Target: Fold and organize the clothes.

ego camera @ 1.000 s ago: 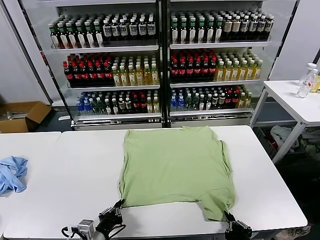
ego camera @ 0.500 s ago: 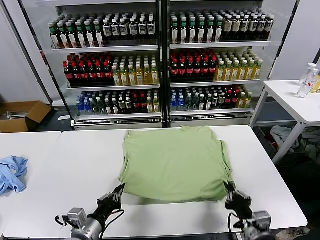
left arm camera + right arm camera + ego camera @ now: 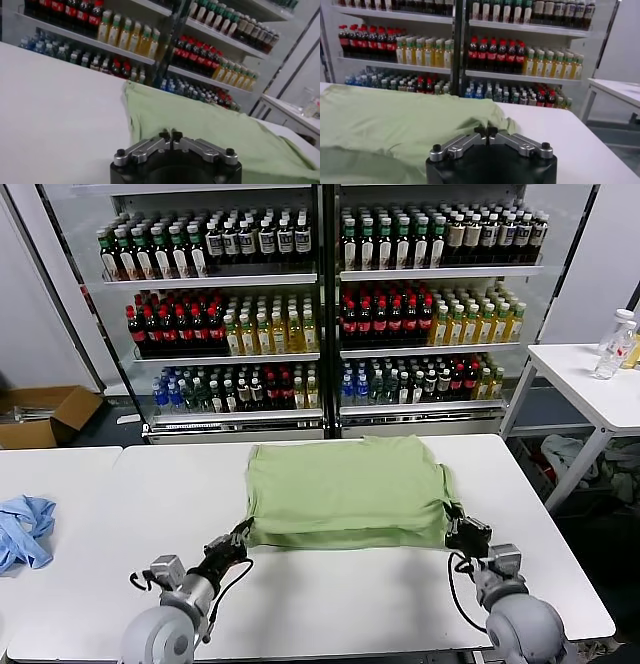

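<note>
The shirt's far edge is lying at the far edge of the table. I should use my left gripper to take the shirt's folded near corner (image 3: 257,539) and help pull the shirt closer.
The pale sage-green shirt (image 3: 345,489) lies on the white table (image 3: 330,594), its near part folded back over the far part, plain side up. My left gripper (image 3: 243,529) is shut on the shirt's near left corner. My right gripper (image 3: 452,522) is shut on the near right corner. Both hold the near side edge just above the table, over the middle of the shirt. In the left wrist view the shut fingers (image 3: 170,135) pinch the green cloth (image 3: 210,125). In the right wrist view the shut fingers (image 3: 485,131) pinch a bunched bit of cloth (image 3: 410,125). The neck placket and printed motif are hidden.
A blue cloth (image 3: 25,529) lies on the table's left end. Drinks fridges full of bottles (image 3: 320,294) stand behind the table. A second white table (image 3: 590,389) with a bottle is at the right, and a cardboard box (image 3: 45,414) lies on the floor at the left.
Both grippers have carried the shirt's near side away from me, from the table's front edge to mid-shirt, folding one side lengthwise over the other.
</note>
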Robot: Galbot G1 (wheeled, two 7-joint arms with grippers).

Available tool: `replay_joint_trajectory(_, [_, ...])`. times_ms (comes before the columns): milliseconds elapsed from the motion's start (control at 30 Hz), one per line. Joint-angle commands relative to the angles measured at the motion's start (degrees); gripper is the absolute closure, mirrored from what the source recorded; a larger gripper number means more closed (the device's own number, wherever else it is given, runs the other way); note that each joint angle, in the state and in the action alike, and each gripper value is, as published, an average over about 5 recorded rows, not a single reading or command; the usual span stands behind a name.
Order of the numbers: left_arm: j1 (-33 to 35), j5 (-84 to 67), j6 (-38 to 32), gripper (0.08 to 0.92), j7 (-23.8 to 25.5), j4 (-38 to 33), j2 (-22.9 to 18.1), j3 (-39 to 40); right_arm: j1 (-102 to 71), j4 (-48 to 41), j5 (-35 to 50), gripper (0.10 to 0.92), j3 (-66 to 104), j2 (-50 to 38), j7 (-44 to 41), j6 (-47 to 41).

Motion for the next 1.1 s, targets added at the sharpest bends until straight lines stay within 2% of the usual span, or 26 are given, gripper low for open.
replay_joint_trajectory(33, [-4.9, 3.2, -0.4, 0.86, -0.5, 5.7, -1.1, 2.4, 4.0, -3.5, -4.0, 0.827, -3.6, -0.3, -2.8, -1.3])
replay_joint_trajectory(233, [-0.2, 6.2, -1.6, 0.691, -0.9, 2.6, -1.4, 1.4, -1.8, 0.5, -4.6, 0.662, -0.8, -2.7, -2.4, 2.4])
replay_joint_trajectory(367, [1.4, 7.5, -2.0, 0.57, -1.3, 3.3, -1.5, 1.0, -4.8, 1.0, -4.0, 0.541, 2.6, -4.9, -1.4, 3.0])
replay_joint_trajectory(667, [-1.9, 11.2, -1.7, 0.31, -3.2, 8.2, -2.1, 2.1, -0.8, -8.1, -1.3, 0.283, 1.5, -3.5, 0.8, -1.7])
replay_joint_trajectory(767, [-2.7, 11.5, -1.9, 0.244, -3.7, 9.2, -2.0, 2.3, 0.5, -10.4, 0.8, 0.227, 0.3, -2.7, 1.2, -3.7])
replay_joint_trajectory(833, [-2.9, 11.6, -1.9, 0.241, -3.9, 9.5, -1.9, 2.4, 0.7, -11.0, 2.0, 0.231, -0.3, -2.5, 1.3, -4.3])
replay_joint_trajectory(900, [-2.7, 11.4, -1.9, 0.278, -3.8, 9.5, -1.8, 2.5, 0.6, -11.0, 2.9, 0.27, -0.7, -2.5, 1.0, -4.5])
replay_joint_trajectory(1100, [-1.5, 8.7, -1.9, 0.434, -2.8, 7.9, -1.6, 2.7, -0.7, -8.7, 4.8, 0.443, -0.7, -2.7, 0.1, -3.9])
